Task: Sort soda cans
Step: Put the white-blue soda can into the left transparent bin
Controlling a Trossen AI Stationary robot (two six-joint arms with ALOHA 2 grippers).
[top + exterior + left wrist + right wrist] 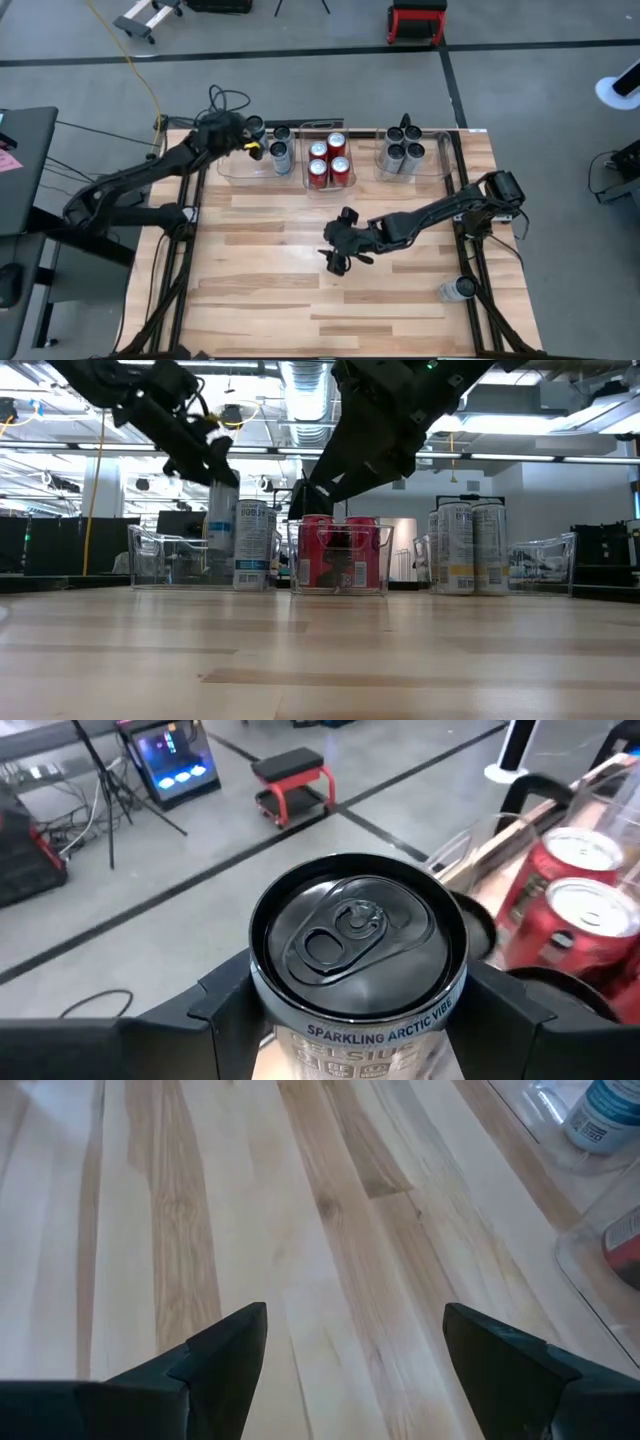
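Next, my left gripper releases the silver can in its clear bin (260, 155), beside the rear silver can that is standing there.
My left gripper (246, 136) is over the far-left clear bin (232, 168), shut on a silver soda can with a dark top (355, 935). Two like cans (281, 144) stand in that bin. Several red cans (328, 158) fill the middle bin, and several silver cans with dark tops (402, 145) stand in the right bin. My right gripper (335, 262) hangs open over the bare table middle, with only wood between its fingers (355, 1340). One silver can (458, 289) stands upright near the table's right edge. My left gripper pinches the can's side wall just under its top rim (262, 1010) between its two fingers, one on each opposite side. The fingers come nearly level, slanting slightly down, from the table's left. The can stands upright in the hold; whether its base touches the bin floor I cannot tell.
The three clear bins stand in a row along the table's far edge (340, 555). The wide wooden surface (270, 300) in front of them holds only one standing can. Cables and arm frames run along both table sides.
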